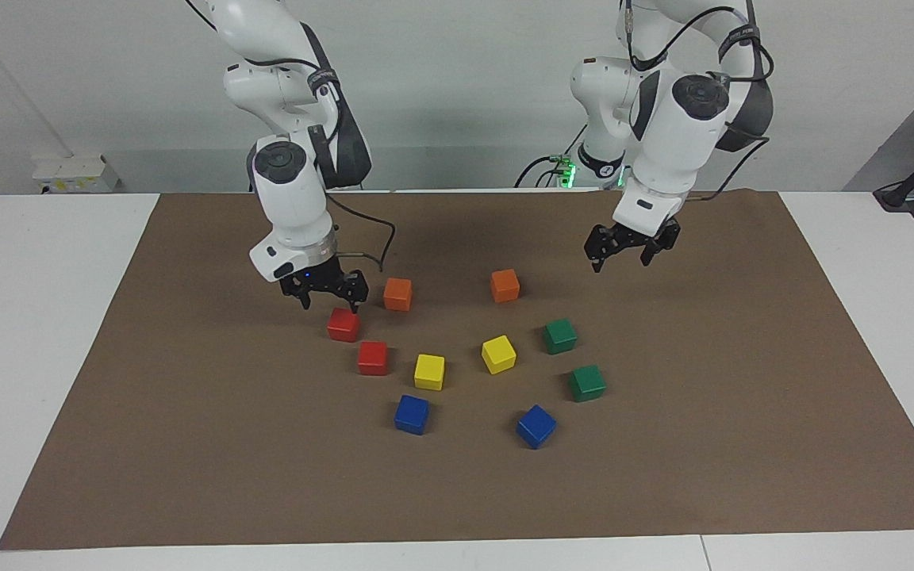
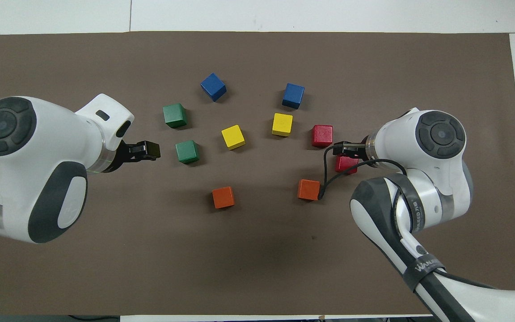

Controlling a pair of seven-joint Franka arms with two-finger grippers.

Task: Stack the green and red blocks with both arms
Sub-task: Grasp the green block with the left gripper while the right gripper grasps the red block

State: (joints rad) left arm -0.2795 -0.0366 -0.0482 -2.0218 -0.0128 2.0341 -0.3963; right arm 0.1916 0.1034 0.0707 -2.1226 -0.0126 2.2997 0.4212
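Observation:
Next, my left gripper needs to go to the nearer green block (image 2: 187,152), the one closer to the orange blocks, and close around it.
Two red blocks lie on the brown mat toward the right arm's end: one (image 1: 343,324) nearer to the robots, one (image 1: 373,358) farther. Two green blocks lie toward the left arm's end: one (image 1: 560,335) nearer, one (image 1: 586,383) farther. My right gripper (image 1: 330,301) is open and low, just above the nearer red block (image 2: 346,164), which it partly hides in the overhead view. My left gripper (image 1: 622,260) is open and empty, up in the air over bare mat beside the nearer green block (image 2: 187,151).
Two orange blocks (image 1: 397,294) (image 1: 505,285) lie nearest the robots. Two yellow blocks (image 1: 429,371) (image 1: 498,354) sit between the reds and greens. Two blue blocks (image 1: 412,414) (image 1: 535,426) lie farthest out. The mat (image 1: 187,444) covers most of the white table.

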